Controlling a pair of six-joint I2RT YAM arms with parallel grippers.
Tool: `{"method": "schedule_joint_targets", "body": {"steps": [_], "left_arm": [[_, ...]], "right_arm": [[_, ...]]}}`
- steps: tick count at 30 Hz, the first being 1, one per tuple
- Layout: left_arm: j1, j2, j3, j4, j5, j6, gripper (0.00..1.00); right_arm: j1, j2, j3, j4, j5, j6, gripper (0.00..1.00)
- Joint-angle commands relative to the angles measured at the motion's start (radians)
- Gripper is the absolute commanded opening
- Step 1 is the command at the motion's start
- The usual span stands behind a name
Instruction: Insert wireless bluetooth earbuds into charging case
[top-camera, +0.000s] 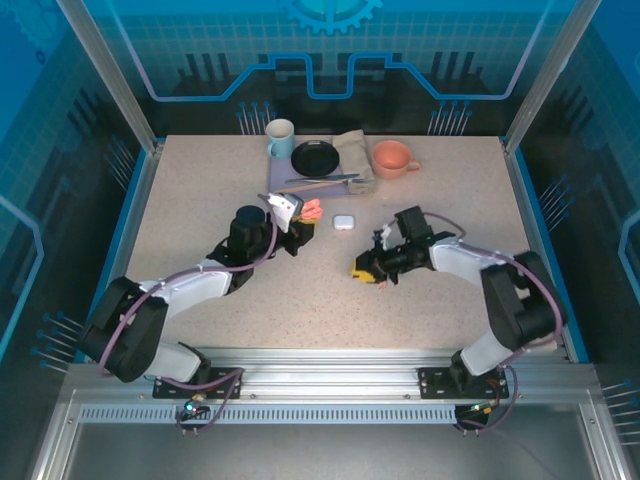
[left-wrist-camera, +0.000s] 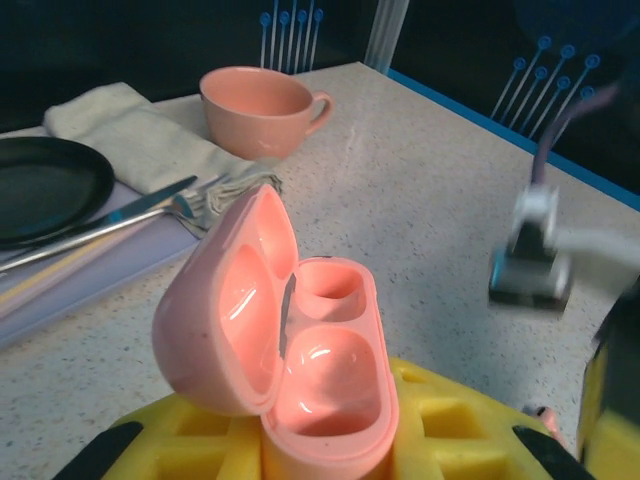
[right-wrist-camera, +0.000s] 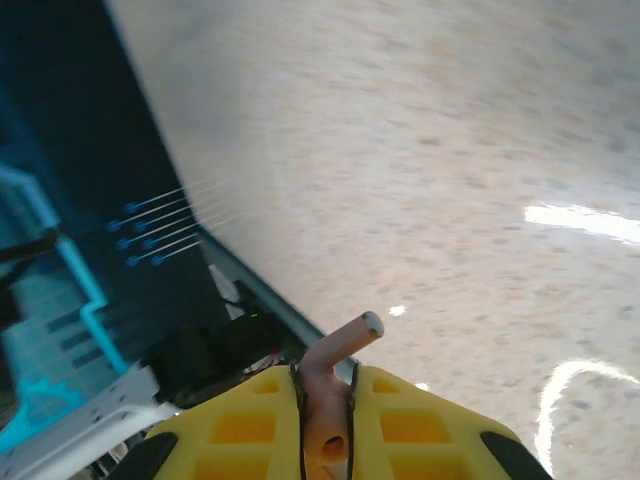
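I need to put the earbud down, as its stem slants out past the fingertips of my right gripper, and take it across its head (right-wrist-camera: 327, 438) before I bring it to the case.
My left gripper (left-wrist-camera: 330, 445) is shut on a salmon-pink charging case (left-wrist-camera: 325, 385), clamped between the yellow fingers (left-wrist-camera: 455, 420). The case's lid (left-wrist-camera: 225, 315) stands open to the left and both wells are empty. From above, this case (top-camera: 312, 210) is held just left of the table's centre by the left gripper (top-camera: 303, 212). My right gripper (right-wrist-camera: 325, 405) is shut on a salmon-pink earbud (right-wrist-camera: 335, 365), whose stem sticks up and to the right from between the yellow fingers (right-wrist-camera: 235, 425). From above, the right gripper (top-camera: 365, 270) is low over the table, right of centre.
A small white case (top-camera: 344, 222) lies closed between the two grippers. At the back stand a pale mug (top-camera: 280, 138), a black plate (top-camera: 315, 157), cutlery (top-camera: 320, 181) on a mat, a folded napkin (top-camera: 352, 150) and a pink mug (top-camera: 392, 158).
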Motion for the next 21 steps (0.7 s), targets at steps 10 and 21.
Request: {"method": "schedule_joint_targets", "body": {"steps": [10,21], "left_arm": [[0.005,-0.064,-0.004,-0.031,-0.041,-0.022,0.00],[0.006,-0.076,-0.004,-0.028,-0.034,-0.023,0.00]], "right_arm": [[0.125,0.261,0.062,0.223,0.065,0.130,0.13],[0.141,0.134,0.276,-0.421,0.520,-0.209,0.48]]}}
